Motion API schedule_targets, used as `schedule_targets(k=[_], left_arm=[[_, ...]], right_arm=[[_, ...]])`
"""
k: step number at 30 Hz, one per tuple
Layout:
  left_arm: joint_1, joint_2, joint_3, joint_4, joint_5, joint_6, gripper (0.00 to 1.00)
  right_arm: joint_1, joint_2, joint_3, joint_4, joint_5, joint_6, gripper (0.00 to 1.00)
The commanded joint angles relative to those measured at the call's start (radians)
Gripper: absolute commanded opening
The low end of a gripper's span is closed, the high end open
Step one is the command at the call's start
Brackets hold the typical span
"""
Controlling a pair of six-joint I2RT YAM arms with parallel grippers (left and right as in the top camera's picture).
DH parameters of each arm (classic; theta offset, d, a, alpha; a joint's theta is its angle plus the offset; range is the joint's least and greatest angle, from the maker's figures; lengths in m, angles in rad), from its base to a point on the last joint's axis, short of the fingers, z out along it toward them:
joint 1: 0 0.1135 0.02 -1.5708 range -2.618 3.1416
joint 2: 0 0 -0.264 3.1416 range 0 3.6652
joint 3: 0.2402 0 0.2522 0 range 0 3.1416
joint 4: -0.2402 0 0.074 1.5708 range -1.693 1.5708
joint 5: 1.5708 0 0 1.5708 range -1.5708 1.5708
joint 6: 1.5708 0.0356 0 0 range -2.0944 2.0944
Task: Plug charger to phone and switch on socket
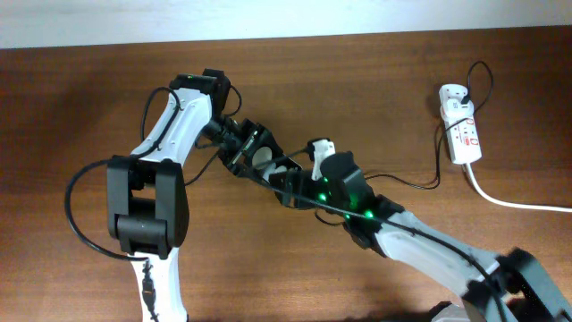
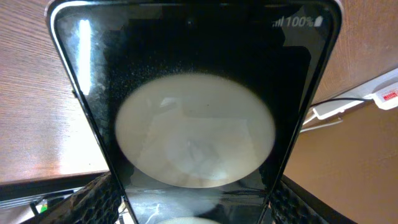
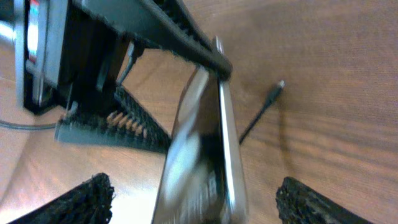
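The phone's bottom end sticks out free past my left gripper's fingers, so my right gripper needs to take the phone's bottom end while my left gripper regrips.
My left gripper (image 1: 243, 148) is shut on the phone (image 1: 261, 159) and holds it at the table's middle. In the left wrist view the phone (image 2: 196, 62) fills the frame, its lit screen reading 100%, clamped between my jaws (image 2: 196, 202). My right gripper (image 1: 290, 179) is open right beside it. In the right wrist view the phone (image 3: 205, 143) stands edge-on between my spread fingers (image 3: 199, 202), touching neither. The charger's plug tip (image 3: 278, 86) lies loose on the wood beyond. Its black cable (image 1: 420, 185) runs to the socket (image 1: 463, 134) at the far right.
A white adapter (image 1: 453, 94) sits in the socket's far end. A thick white cord (image 1: 509, 201) runs off the right edge. The socket's end and the cable also show in the left wrist view (image 2: 387, 94). Both arms crowd the table's middle.
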Motion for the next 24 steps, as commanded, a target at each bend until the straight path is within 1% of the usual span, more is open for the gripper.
schedule_targets(k=[1, 3, 4, 6, 7, 8, 9, 10, 11, 12, 13, 15, 17, 18, 20, 22, 24], left_arm=[[0.0, -0.003, 0.016, -0.003, 0.0, -0.01, 0.0], [0.0, -0.003, 0.016, -0.003, 0.0, -0.01, 0.0], [0.0, -0.003, 0.016, -0.003, 0.0, -0.01, 0.0], [0.0, -0.003, 0.016, -0.002, 0.0, -0.01, 0.0], [0.0, -0.003, 0.016, -0.002, 0.0, -0.01, 0.0], [0.0, -0.003, 0.016, -0.003, 0.0, -0.01, 0.0], [0.0, -0.003, 0.016, -0.002, -0.001, -0.01, 0.0], [0.0, -0.003, 0.016, -0.002, -0.007, -0.01, 0.04], [0.0, -0.003, 0.016, -0.003, -0.011, 0.002, 0.33], [0.0, -0.003, 0.016, -0.016, 0.002, 0.063, 0.92], [0.013, -0.003, 0.019, -0.048, 0.028, 0.102, 0.99], [0.06, -0.016, 0.046, -0.092, 0.031, 0.202, 0.99], [0.101, -0.057, 0.048, -0.097, 0.03, 0.317, 0.99], [0.114, -0.08, 0.048, -0.092, 0.03, 0.381, 0.99], [0.131, -0.126, 0.047, -0.089, 0.02, 0.472, 0.99], [0.116, -0.162, 0.047, -0.078, -0.126, 0.473, 0.99], [0.068, -0.168, 0.04, -0.078, -0.156, 0.473, 1.0]], right_arm=[[0.007, 0.077, 0.077, 0.012, 0.011, 0.016, 0.82], [0.007, 0.108, 0.089, 0.011, 0.043, 0.042, 0.64], [0.007, 0.108, 0.089, 0.012, 0.047, 0.042, 0.62], [0.007, 0.108, 0.089, 0.011, 0.055, 0.043, 0.52], [0.007, 0.108, 0.089, 0.008, 0.055, 0.085, 0.44], [0.007, 0.108, 0.089, 0.008, 0.055, 0.115, 0.34], [0.007, 0.108, 0.089, 0.008, 0.05, 0.118, 0.21], [0.007, 0.108, 0.089, 0.008, 0.038, 0.118, 0.04], [0.007, 0.108, 0.089, 0.008, 0.032, 0.119, 0.04], [0.004, 0.106, 0.089, 0.008, 0.032, 0.118, 0.04], [-0.006, 0.105, 0.089, 0.006, 0.028, 0.118, 0.04], [-0.039, 0.088, 0.09, -0.024, 0.013, 0.118, 0.04], [-0.085, 0.038, 0.09, -0.074, 0.003, 0.116, 0.04], [-0.122, -0.016, 0.09, -0.123, 0.003, 0.097, 0.04], [-0.177, -0.125, 0.09, -0.213, 0.006, 0.048, 0.04], [-0.253, -0.278, 0.089, -0.348, 0.01, 0.033, 0.04], [-0.329, -0.377, 0.089, -0.463, 0.01, 0.034, 0.04]])
